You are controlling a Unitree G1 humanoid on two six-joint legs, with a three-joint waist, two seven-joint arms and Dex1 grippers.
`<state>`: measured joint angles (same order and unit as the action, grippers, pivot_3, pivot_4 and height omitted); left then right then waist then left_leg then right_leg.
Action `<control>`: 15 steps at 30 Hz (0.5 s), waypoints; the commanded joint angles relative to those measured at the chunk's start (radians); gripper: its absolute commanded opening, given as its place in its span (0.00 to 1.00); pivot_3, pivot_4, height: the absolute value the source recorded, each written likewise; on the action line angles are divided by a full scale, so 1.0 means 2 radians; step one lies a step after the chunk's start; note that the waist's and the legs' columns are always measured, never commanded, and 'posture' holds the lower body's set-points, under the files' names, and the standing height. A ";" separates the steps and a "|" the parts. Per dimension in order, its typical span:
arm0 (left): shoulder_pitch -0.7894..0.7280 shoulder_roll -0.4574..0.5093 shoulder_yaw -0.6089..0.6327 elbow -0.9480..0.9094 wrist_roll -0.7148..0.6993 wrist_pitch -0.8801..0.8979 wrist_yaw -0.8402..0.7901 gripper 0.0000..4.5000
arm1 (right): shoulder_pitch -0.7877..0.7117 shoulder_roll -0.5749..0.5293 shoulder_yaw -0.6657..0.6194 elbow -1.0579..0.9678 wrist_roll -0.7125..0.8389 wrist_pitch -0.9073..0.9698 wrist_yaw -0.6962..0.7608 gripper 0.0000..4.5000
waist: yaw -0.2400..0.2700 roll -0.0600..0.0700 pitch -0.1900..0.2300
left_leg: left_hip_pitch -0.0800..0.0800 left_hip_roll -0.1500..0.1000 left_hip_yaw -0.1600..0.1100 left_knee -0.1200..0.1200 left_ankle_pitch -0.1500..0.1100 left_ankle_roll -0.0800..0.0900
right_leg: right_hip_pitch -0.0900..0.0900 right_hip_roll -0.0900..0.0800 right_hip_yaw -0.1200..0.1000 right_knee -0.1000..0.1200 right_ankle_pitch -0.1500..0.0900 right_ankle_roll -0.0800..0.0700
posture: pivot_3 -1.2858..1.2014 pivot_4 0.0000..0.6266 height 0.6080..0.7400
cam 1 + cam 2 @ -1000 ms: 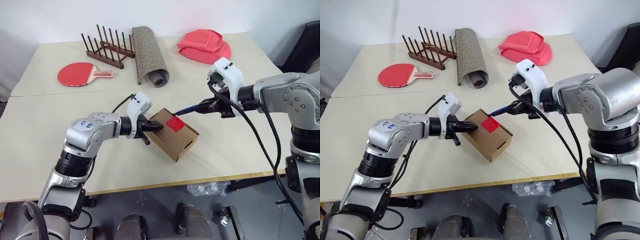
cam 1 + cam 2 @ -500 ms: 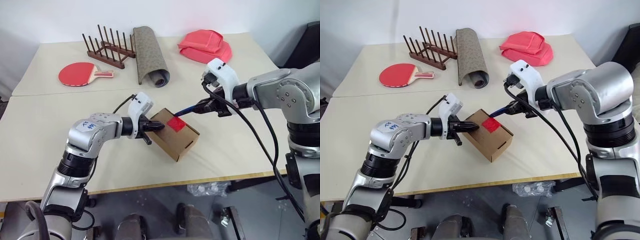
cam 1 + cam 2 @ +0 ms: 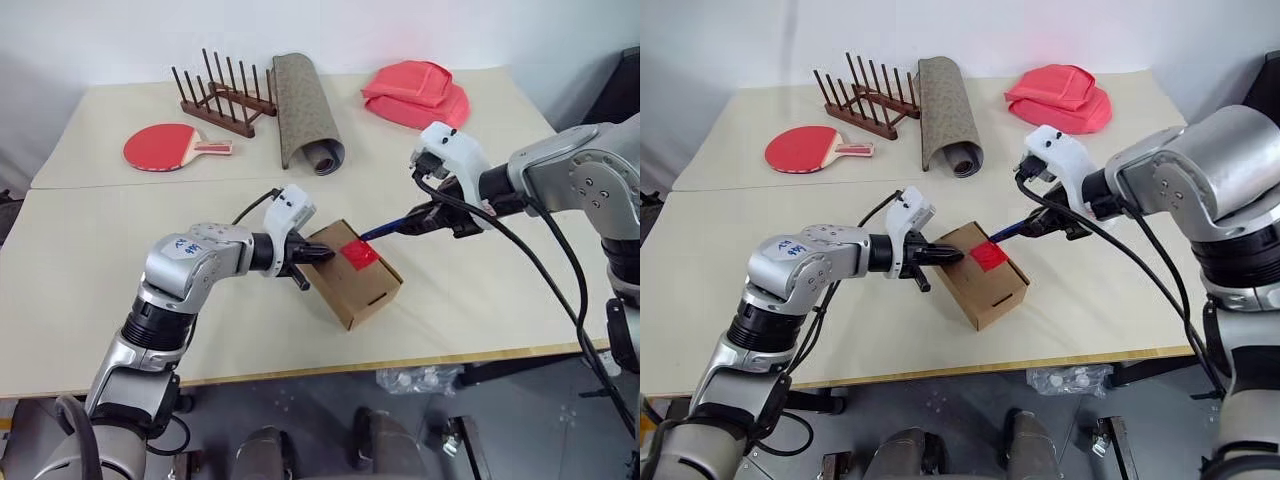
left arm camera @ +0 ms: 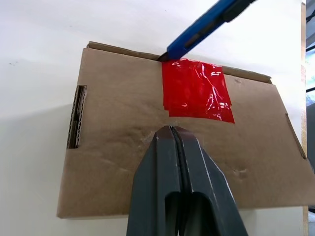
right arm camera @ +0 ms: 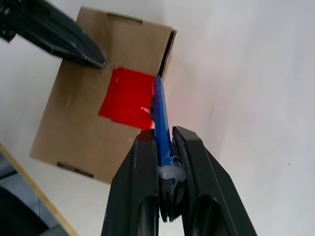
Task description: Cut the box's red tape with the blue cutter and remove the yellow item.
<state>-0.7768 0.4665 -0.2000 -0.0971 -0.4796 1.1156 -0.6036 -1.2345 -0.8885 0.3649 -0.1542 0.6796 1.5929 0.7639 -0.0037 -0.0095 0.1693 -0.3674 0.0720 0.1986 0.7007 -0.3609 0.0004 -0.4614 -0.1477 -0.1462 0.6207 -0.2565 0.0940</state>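
My right gripper will release the blue cutter, its tip now at the box's far edge, on the bare near table (image 3: 460,243), a little way from the taped side of the box.
The brown cardboard box (image 3: 352,283) lies flaps closed on the near table, with the red tape (image 3: 357,253) across its top seam. My left gripper (image 4: 171,129) is shut with nothing in it, its tips resting on the box's top just short of the tape (image 4: 197,91). My right gripper (image 5: 160,136) is shut on the blue cutter (image 5: 160,110). The cutter slants down from the right, and its tip touches the box's far edge at the tape's corner. The yellow item is hidden.
On the far table are a red paddle (image 3: 160,147), a wooden peg rack (image 3: 222,95), a rolled mat (image 3: 305,110) and a red cloth bundle (image 3: 418,92). The near table's front edge (image 3: 400,362) runs just below the box.
My right arm has swung its elbow outward and its wrist has turned a little, while the cutter's tip has stayed at the tape. The left gripper has stayed on the box.
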 commanded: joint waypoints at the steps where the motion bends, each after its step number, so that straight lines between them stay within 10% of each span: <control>1: 0.016 0.008 -0.024 0.035 0.036 0.025 0.025 0.00 | -0.009 -0.007 0.006 -0.003 0.003 0.011 0.002 0.04 | 0.000 0.000 0.000 | 0.000 0.000 0.000 0.000 0.000 0.000 | 0.000 0.000 0.000 0.000 0.000 0.000 | 0.52 0.24 1.00; 15: -0.011 -0.005 -0.069 0.058 0.072 0.038 0.044 0.00 | -0.063 0.033 0.025 0.121 0.211 0.011 -0.185 0.04 | -0.001 -0.002 -0.002 | 0.008 0.001 -0.002 0.000 0.001 0.001 | 0.008 0.000 0.000 -0.002 0.002 -0.002 | 0.52 0.24 1.00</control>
<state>-0.8352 0.4562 -0.2765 -0.0643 -0.4054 1.1378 -0.5684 -1.3356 -0.8198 0.4086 0.0930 1.0017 1.6098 0.4248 -0.0047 -0.0142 0.1658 -0.3519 0.0733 0.1919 0.6998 -0.3580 0.0018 -0.4464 -0.1486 -0.1451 0.6161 -0.2532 0.0898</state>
